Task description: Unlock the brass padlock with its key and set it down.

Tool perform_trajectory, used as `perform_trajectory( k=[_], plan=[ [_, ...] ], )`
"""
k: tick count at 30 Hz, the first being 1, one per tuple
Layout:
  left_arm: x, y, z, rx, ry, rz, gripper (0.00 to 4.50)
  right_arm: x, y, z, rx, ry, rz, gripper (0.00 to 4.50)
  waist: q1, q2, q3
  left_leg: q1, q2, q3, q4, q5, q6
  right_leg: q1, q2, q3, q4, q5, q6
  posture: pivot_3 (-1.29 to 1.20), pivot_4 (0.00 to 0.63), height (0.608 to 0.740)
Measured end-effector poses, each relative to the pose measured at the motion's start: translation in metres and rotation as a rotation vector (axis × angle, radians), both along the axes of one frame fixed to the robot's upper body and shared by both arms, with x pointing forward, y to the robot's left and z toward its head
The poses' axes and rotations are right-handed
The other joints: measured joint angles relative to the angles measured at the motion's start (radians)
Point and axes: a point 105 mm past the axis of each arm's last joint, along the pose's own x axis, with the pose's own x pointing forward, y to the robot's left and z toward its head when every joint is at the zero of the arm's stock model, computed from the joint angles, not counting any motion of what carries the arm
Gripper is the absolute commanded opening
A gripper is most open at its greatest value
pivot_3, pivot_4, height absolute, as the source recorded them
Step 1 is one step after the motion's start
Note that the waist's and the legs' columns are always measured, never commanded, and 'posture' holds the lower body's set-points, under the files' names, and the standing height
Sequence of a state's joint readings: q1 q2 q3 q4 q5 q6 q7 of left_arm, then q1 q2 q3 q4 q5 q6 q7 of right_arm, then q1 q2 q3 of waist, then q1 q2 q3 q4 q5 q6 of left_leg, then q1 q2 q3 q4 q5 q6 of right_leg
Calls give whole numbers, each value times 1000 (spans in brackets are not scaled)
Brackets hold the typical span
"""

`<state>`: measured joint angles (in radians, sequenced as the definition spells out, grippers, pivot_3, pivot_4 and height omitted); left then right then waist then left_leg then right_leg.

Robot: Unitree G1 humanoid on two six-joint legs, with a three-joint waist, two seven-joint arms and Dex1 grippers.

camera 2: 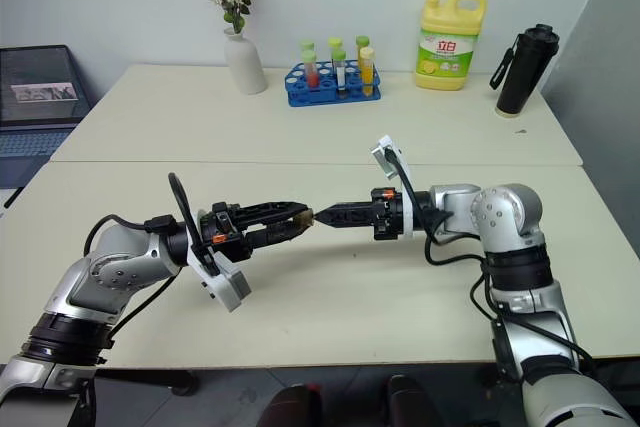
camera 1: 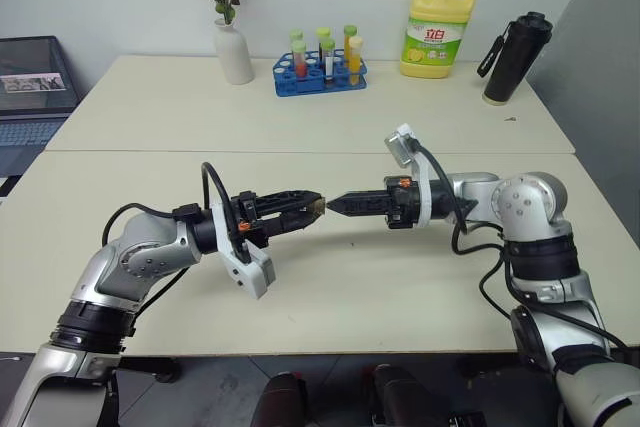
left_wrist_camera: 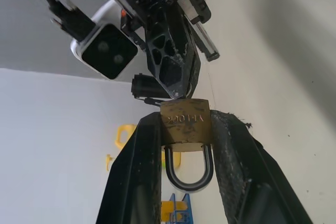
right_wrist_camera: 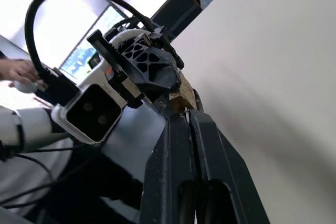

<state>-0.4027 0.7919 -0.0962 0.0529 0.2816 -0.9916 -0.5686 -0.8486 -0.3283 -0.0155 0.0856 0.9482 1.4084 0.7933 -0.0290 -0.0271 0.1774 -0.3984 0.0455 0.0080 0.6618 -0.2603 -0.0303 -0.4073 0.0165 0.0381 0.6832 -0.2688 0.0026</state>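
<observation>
The shackle is boxed in by my left gripper's fingers, so next I let go of the key with my right gripper and take over the padlock's brass body [left_wrist_camera: 185, 123].
The brass padlock [left_wrist_camera: 185, 124] is clamped between the two fingers of my left gripper [camera 1: 308, 207], its silver shackle [left_wrist_camera: 188, 174] pointing back toward the wrist. It hangs in the air above the cream table [camera 1: 330, 277], over the near middle. My right gripper [camera 1: 336, 204] points level at it from the other side. Its fingers are pressed together, and their tips [left_wrist_camera: 181, 85] touch the padlock's free end. In the right wrist view a bit of brass [right_wrist_camera: 184, 97] shows just past those shut tips. The key is hidden; I cannot make it out between the right fingers.
Along the table's far side stand a white vase with dried flowers [camera 1: 234, 52], a blue rack of test tubes [camera 1: 321, 72], a yellow detergent bottle [camera 1: 438, 27] and a black flask [camera 1: 515, 57]. A laptop [camera 1: 35, 97] sits off to the left. A person's hand [right_wrist_camera: 18, 72] shows in the right wrist view.
</observation>
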Motion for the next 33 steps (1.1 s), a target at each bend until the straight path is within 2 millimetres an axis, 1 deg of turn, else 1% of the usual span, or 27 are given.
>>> perform_trajectory(
  k=[5,8,11,16,19,20,22,24,26,28,30,33],
  plan=[
    [-2,-1,-2,15,-3,-11,967,-1,-1,-4,1,108,2,0,0,0,0,-1,0,0,0,0,0,-1,0,0,-1,0,0,0,150,740],
    [-2,-1,-3,21,-8,-13,967,-2,-2,-5,-2,136,-2,0,0,0,0,-2,0,0,0,0,0,-1,0,0,-1,0,0,0,150,740],
    [-2,-1,-2,15,-10,-13,967,-3,-2,-4,2,142,-6,0,0,0,0,-2,0,0,0,0,0,-1,0,0,-1,0,0,0,150,740],
    [-2,-1,-2,14,-12,-16,967,-4,-2,-2,-6,99,-19,0,-1,0,0,-2,0,0,0,0,0,-1,0,0,-1,0,0,0,150,740],
    [-2,-1,-2,14,-11,-15,967,-6,-2,-2,-5,77,-23,582,-1,0,0,-2,0,0,0,0,0,-1,0,0,-1,0,0,0,150,740],
    [-2,-1,-3,16,-10,-15,967,-7,-2,-3,-6,64,-24,890,-1,0,0,-2,0,0,-1,0,0,-1,0,0,-1,0,0,0,150,740],
    [-1,-1,-5,22,-2,-9,967,-9,-2,-3,0,45,-27,1668,-1,0,0,-2,0,0,-1,0,0,-2,0,0,-1,0,0,0,150,740],
    [0,-1,-8,29,8,-5,967,-12,-2,-3,0,26,-18,2335,-1,0,0,-2,0,0,0,0,0,-2,0,0,-1,0,0,0,150,740],
    [0,-1,-8,28,8,-5,967,-15,-2,-2,-15,-36,-4,3065,-1,0,0,-2,0,0,0,0,0,-2,0,0,-1,0,0,0,150,740],
    [0,-1,-8,28,10,-6,967,-19,-5,-7,-62,-131,4,3812,0,0,0,-2,0,0,0,0,0,-2,0,0,-1,-1,1,0,150,740],
    [1,-1,-8,23,18,1,967,-20,-14,-18,-127,-241,3,3849,1,0,0,-2,-1,0,0,0,0,-2,0,-1,-2,-1,2,0,150,740],
    [1,-1,-8,12,26,6,967,-21,-24,-30,-174,-366,17,3849,0,0,0,-2,0,0,0,0,0,-2,0,0,-2,-1,3,0,150,740]
  ],
)
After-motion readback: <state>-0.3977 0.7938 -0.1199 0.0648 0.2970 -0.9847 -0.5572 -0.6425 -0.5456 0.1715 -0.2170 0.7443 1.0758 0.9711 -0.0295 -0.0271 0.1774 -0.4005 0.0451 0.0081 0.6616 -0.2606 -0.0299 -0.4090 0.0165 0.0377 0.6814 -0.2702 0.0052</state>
